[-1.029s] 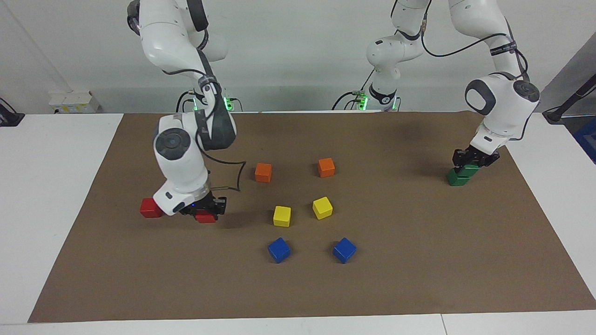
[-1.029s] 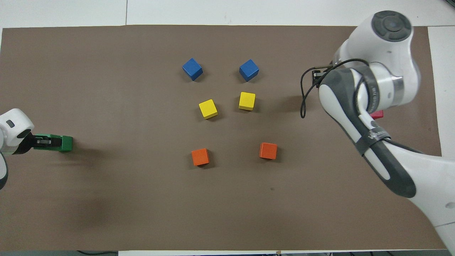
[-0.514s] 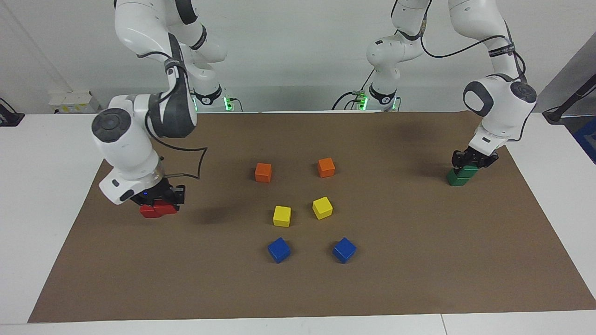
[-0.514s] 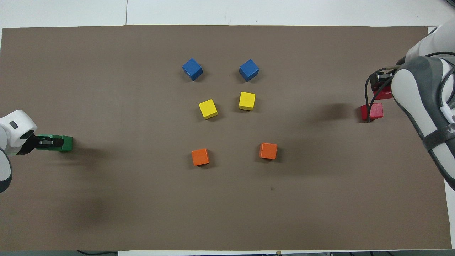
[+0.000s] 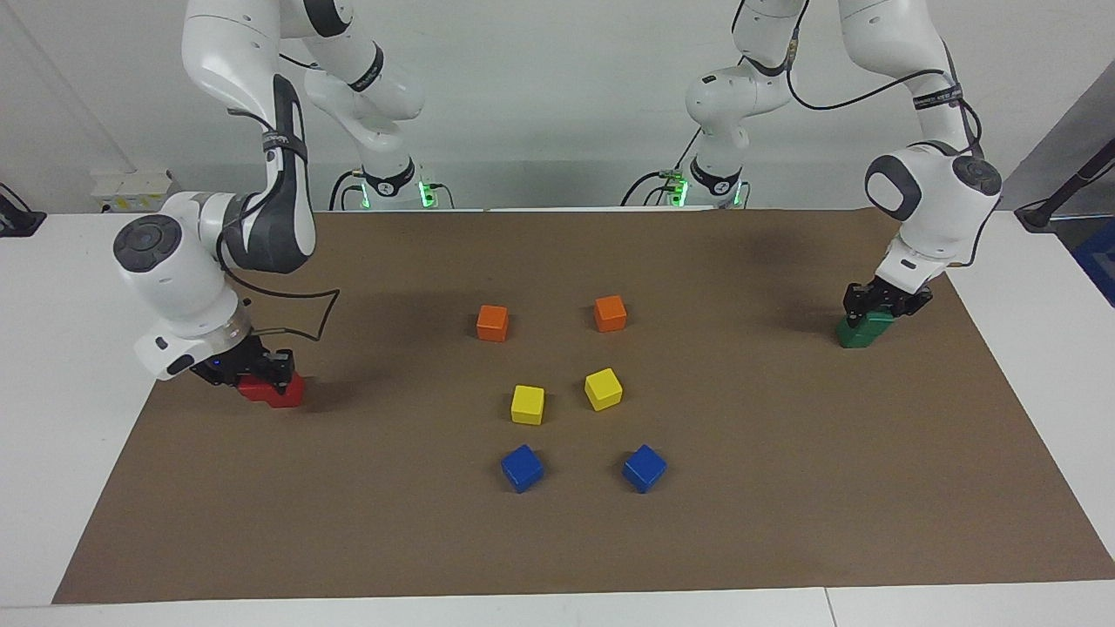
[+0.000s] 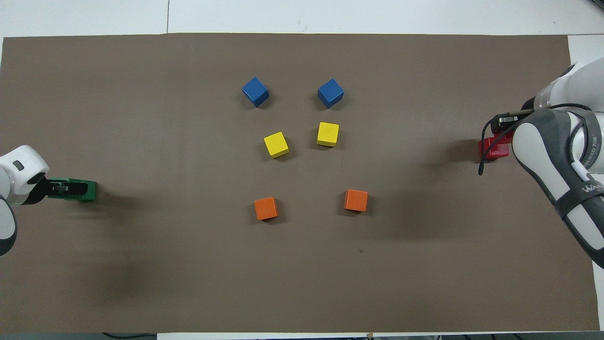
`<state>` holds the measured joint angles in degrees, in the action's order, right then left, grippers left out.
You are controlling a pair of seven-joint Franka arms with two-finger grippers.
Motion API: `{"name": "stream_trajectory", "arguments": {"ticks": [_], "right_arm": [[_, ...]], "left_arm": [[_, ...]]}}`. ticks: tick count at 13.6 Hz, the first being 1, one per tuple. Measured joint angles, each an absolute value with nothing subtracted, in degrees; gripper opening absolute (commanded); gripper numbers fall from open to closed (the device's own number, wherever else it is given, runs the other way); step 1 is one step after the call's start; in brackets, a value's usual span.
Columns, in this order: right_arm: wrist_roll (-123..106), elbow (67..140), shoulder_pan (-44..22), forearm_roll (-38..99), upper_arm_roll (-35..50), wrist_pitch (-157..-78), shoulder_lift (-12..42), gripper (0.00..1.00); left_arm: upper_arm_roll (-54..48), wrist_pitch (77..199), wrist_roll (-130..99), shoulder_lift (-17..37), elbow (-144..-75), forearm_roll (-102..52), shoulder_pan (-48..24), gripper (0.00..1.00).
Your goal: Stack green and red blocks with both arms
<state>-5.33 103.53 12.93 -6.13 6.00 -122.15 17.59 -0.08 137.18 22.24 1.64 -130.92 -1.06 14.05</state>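
Observation:
My right gripper is holding a red block, now low over the second red block. Next, I let go of it squarely on top of the second red block (image 6: 503, 144).
At the left arm's end of the mat, one dark green block (image 5: 876, 320) sits on top of the other green block (image 5: 854, 336). My left gripper (image 5: 885, 303) is down on the upper one; from overhead it (image 6: 61, 189) covers most of the green stack (image 6: 88, 191). At the right arm's end, my right gripper (image 5: 253, 373) is shut on a red block (image 5: 258, 387). It holds that block low over the second red block (image 5: 290, 396), slightly off-centre; whether the two touch I cannot tell. From overhead, the right gripper (image 6: 501, 127) and its arm hide part of the red blocks (image 6: 490, 150).
In the middle of the brown mat (image 5: 784, 488) lie two orange cubes (image 5: 492, 322) (image 5: 610, 313), two yellow cubes (image 5: 527, 405) (image 5: 603, 388) and two blue cubes (image 5: 522, 468) (image 5: 644, 468). The right arm's cable (image 5: 327, 305) loops out toward the middle.
My right arm swung toward its own end of the table, carrying its red block from beside the other red block to just over it. The left gripper settled slightly on the green stack.

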Motion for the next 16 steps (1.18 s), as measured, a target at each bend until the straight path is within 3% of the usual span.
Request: {"name": "stream_trajectory", "arguments": {"ticks": [3,7,10,16], "right_arm": [[-5.33,105.12,13.64,-6.13,6.01,-123.54,16.95,0.0],[-5.33,107.88,14.13,-6.13,6.01,-126.37,16.51,0.0],[-5.33,108.29,14.13,-6.13,6.01,-126.8,16.47,0.0],[-5.33,109.94,14.13,-6.12,6.03,-126.95,16.23,0.0]], "left_arm": [[-0.17,133.73,22.25,1.65,-128.12,-1.06,14.04,1.0],[-0.37,119.97,22.26,1.46,-115.47,-1.07,13.95,1.0],[-1.06,116.36,19.82,0.52,-109.57,-1.17,13.75,1.0],[-1.91,104.71,-1.16,-0.41,-98.62,-1.16,6.05,1.0]]}}
